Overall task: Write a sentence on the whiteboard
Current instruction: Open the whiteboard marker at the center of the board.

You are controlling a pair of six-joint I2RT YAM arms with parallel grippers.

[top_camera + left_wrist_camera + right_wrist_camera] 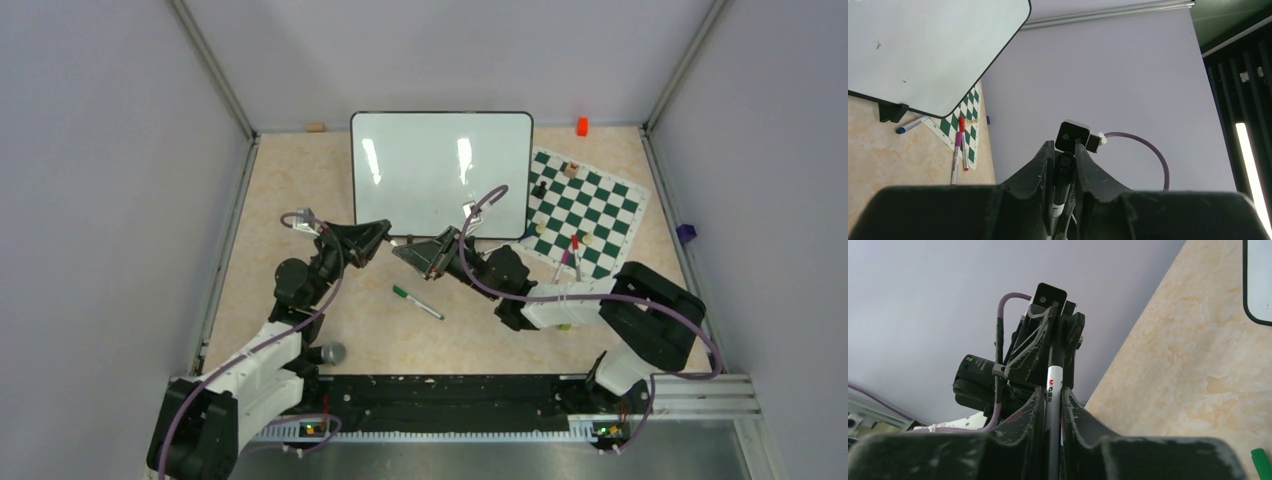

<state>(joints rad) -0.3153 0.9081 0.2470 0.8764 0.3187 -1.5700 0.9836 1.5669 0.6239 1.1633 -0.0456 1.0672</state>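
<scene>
My left gripper holds the marker's dark cap slanted, so my right gripper, now closed on the marker's white body (pixel 1053 385), should next open, then grab the body again once both grippers line up better.
The whiteboard (pixel 440 170) stands at the back on small black feet, and its face is blank. No sentence shows on it. Its lower corner appears in the left wrist view (pixel 923 50), and an edge of the whiteboard (pixel 1260 280) in the right wrist view. My two grippers meet tip to tip in front of the board. The left gripper (pixel 380 234) (pixel 1064 150) is shut on the dark end of a marker (pixel 1064 167). The right gripper (pixel 404 253) (pixel 1052 392) is shut on the marker's white barrel (pixel 1053 382).
A green marker (pixel 417 303) (pixel 1262 460) lies on the table below the grippers. The green-and-white chess mat (pixel 590 205) (pixel 968 122) lies right of the board, with a few pieces and red and purple markers (pixel 572 258) (pixel 961 142). A blue marker (pixel 910 125) lies under the board's edge. An orange block (pixel 582 126) sits at the back.
</scene>
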